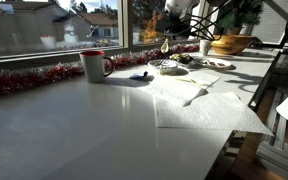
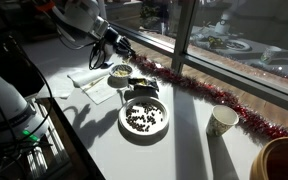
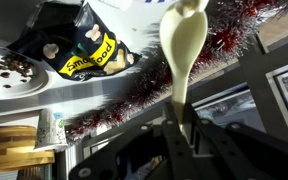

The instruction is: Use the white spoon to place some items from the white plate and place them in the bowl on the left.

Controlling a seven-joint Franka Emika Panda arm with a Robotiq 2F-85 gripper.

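Note:
Next, my gripper sets the white spoon down and lets go of it on the paper towel (image 1: 193,73) between the small bowl and the white plate.
My gripper (image 3: 184,128) is shut on the handle of the white spoon (image 3: 184,45), whose bowl end points away from the wrist camera. In an exterior view the gripper (image 2: 114,50) hovers just above the small bowl (image 2: 120,72). The white plate (image 2: 144,117) with dark items stands nearer the table's front, beyond a snack bag (image 2: 142,88). In the wrist view the snack bag (image 3: 89,55) and part of the plate (image 3: 9,70) show at the top left. I cannot tell if the spoon carries anything. In an exterior view the gripper (image 1: 169,35) hangs near the small bowl.
Red tinsel (image 2: 214,95) runs along the window sill. A red-and-white mug (image 1: 95,65) stands near it, and a paper cup (image 2: 221,121) too. Paper towels (image 1: 199,100) lie on the table. A wooden bowl (image 1: 231,43) sits at the far end.

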